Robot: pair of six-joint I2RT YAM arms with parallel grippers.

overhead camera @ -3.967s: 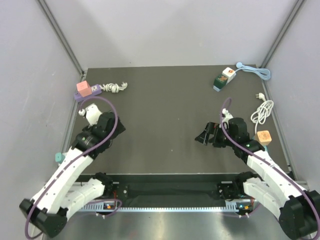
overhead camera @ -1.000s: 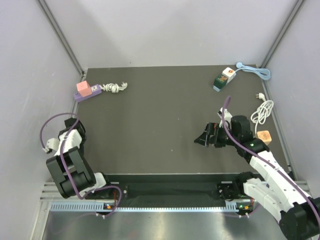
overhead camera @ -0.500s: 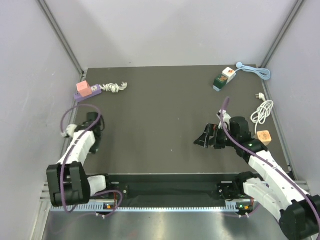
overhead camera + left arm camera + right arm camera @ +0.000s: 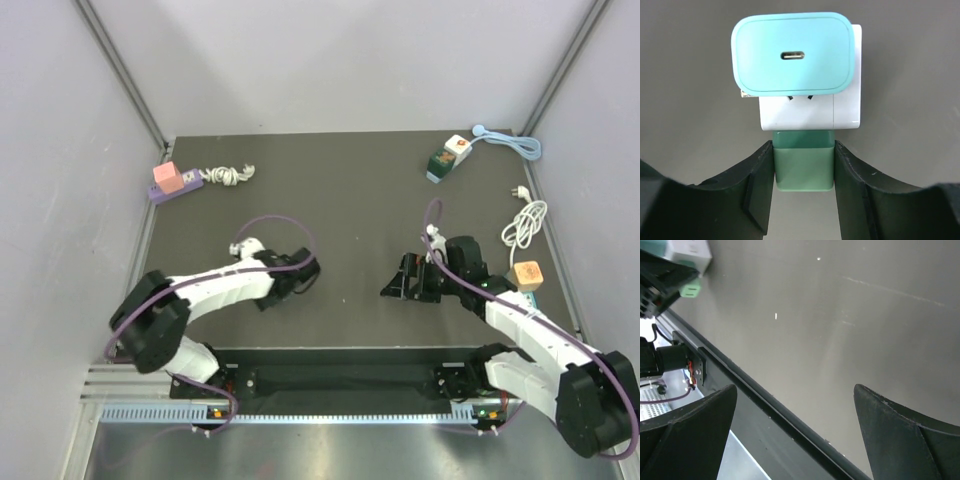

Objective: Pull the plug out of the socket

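The green block's sides are covered by my left gripper, so it should take the white socket [image 4: 800, 113] and leave the green block for my right gripper to pull.
A teal plug [image 4: 791, 52] with a small oval port sits pushed into a white socket block [image 4: 809, 112]. A green block [image 4: 803, 160] sticks out of the socket's near end, and my left gripper [image 4: 803, 150] is shut on it, one black finger on each side. From above, my left gripper [image 4: 303, 272] lies near the middle of the mat and hides the socket. The right wrist view catches the socket [image 4: 687, 252] and green block [image 4: 690, 290] at its top left. My right gripper [image 4: 398, 282] faces it from the right, open and empty [image 4: 795, 390].
A pink plug on a purple strip [image 4: 170, 180] with a white cord [image 4: 228, 175] lies back left. A green-white adapter [image 4: 445, 158] with a blue cable [image 4: 510, 142] lies back right. A white cable [image 4: 525, 222] and an orange cube [image 4: 527, 275] lie right. The table's front rail [image 4: 765, 405] is close.
My left arm has swung from the left edge in toward the middle of the mat, its jaws having closed on the green block. My right gripper has shifted slightly left.
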